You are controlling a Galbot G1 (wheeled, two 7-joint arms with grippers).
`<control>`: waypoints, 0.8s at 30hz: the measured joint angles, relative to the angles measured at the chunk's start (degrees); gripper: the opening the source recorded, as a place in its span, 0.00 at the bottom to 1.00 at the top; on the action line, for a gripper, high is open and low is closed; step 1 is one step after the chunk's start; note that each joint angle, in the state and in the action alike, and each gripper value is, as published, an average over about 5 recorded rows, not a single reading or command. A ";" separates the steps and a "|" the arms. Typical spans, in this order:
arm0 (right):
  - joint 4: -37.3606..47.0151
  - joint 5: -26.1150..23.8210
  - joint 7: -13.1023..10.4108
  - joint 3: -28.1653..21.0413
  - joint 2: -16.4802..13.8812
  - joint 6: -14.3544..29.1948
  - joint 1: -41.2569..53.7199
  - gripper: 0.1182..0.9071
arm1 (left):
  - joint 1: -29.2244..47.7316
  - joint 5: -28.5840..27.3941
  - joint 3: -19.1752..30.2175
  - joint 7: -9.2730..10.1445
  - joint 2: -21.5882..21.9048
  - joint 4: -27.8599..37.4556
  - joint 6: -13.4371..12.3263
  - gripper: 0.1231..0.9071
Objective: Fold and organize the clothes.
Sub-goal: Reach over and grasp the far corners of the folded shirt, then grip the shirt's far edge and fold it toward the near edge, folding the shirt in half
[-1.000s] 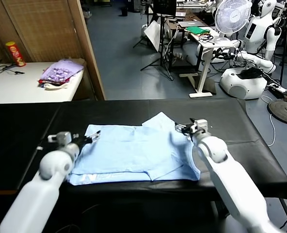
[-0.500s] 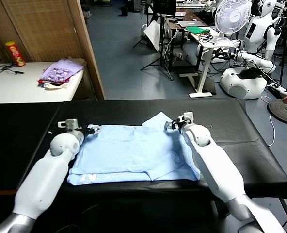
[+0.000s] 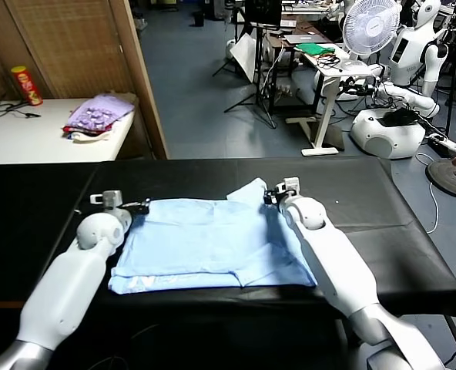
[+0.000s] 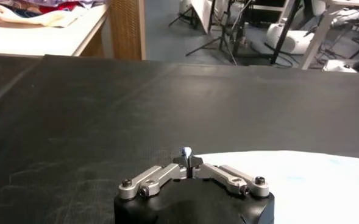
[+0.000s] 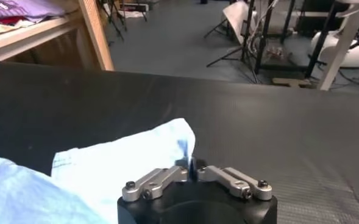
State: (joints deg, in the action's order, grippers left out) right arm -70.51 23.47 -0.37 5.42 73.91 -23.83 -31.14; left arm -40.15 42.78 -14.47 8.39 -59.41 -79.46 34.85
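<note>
Next, my right gripper releases the sleeve's edge along the T-shirt's side edge (image 3: 294, 223), slightly nearer me than its far corner.
The clothes are one pale sky-blue T-shirt (image 3: 212, 239), lying flat on the black table (image 3: 367, 193) with a sleeve sticking out at its far right corner. My left gripper (image 3: 141, 206) is at the shirt's far left corner, shut on a small tuft of the blue cloth (image 4: 187, 151). In the left wrist view the rest of the shirt (image 4: 301, 176) spreads out beside the gripper (image 4: 187, 159). My right gripper (image 3: 270, 194) is at the far right sleeve. Its jaws (image 5: 190, 163) are shut on the sleeve's edge (image 5: 124, 161).
A white side table (image 3: 28, 135) at the back left carries a purple patterned cloth pile (image 3: 97, 114) and a red can (image 3: 25, 85). A wooden partition (image 3: 139, 77) stands behind the table. A fan (image 3: 370, 27) and another robot (image 3: 401, 85) are at the back right.
Both arms reached forward to the shirt's far edge. Both grippers went from open to shut, each pinching the blue cloth at a far corner.
</note>
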 joint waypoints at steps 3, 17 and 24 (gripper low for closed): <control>-5.15 1.10 0.80 1.17 -1.93 0.58 -2.99 0.01 | -1.33 -0.44 -1.40 0.31 0.46 -2.36 -0.57 0.01; -29.40 6.81 -3.22 6.88 -11.58 -7.08 -19.00 0.01 | -18.13 -0.13 -9.88 1.98 5.61 -22.20 -1.74 0.01; -37.54 6.12 -3.39 9.36 -13.44 -13.40 -26.16 0.01 | -26.84 -3.96 -13.52 1.97 5.91 -28.78 -1.86 0.01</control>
State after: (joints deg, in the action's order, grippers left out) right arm -108.05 29.59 -3.76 14.78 60.47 -37.23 -57.30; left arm -66.98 38.83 -27.99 10.35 -53.50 -108.24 33.00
